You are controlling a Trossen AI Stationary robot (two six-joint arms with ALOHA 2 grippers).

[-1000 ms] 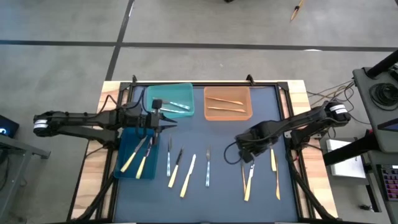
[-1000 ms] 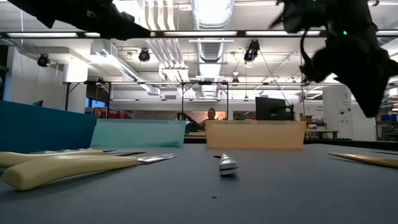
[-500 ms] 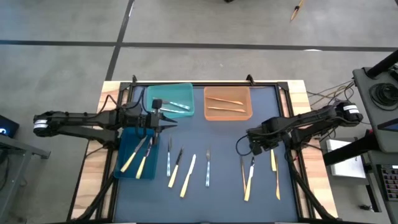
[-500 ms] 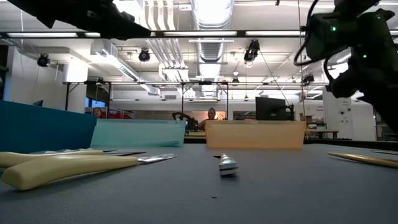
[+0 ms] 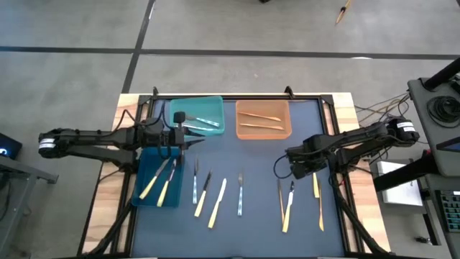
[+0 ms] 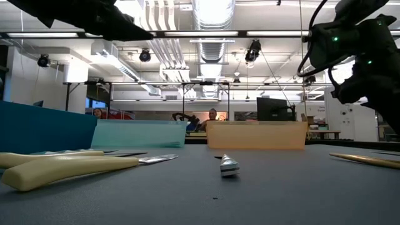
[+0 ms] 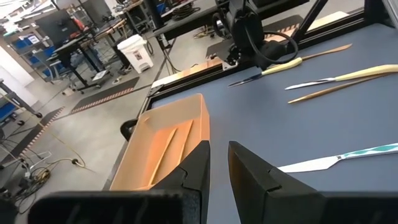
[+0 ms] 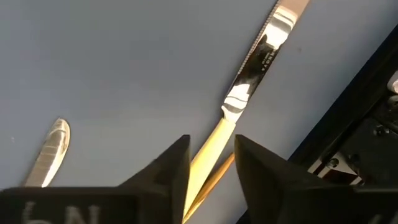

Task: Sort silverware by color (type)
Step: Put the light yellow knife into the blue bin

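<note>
The handle of the yellow knife is lying against the orange-tan piece, so I will first push the knife clear with my right gripper, then take its handle [image 8: 224, 129] near the blade.
The silverware lies in loose rows on the dark mat: several pieces left of centre [image 5: 208, 193] and several at the right [image 5: 302, 200]. My right gripper [image 5: 296, 173] hangs open above the right group, pointing down. Its fingers stand either side of a yellow-handled knife [image 8: 249, 81] that lies flat on the mat, without touching it. My left gripper [image 5: 195, 138] is held level between the teal bin [image 5: 195, 115] and the blue bin [image 5: 157, 180]. Its fingers [image 7: 217, 163] stand a narrow gap apart with nothing between them.
The orange bin [image 5: 263, 119] holds two orange-tan pieces, the teal bin holds teal-handled ones and the blue bin holds yellow ones. In the low view, yellow handles [image 6: 69, 167] and a silvery tip [image 6: 229, 165] lie near the front. A black frame edges the mat.
My right gripper has gone toward the table's right edge and a little down, and it now hangs over the right group of silverware. The silverware on the mat lies as before.
</note>
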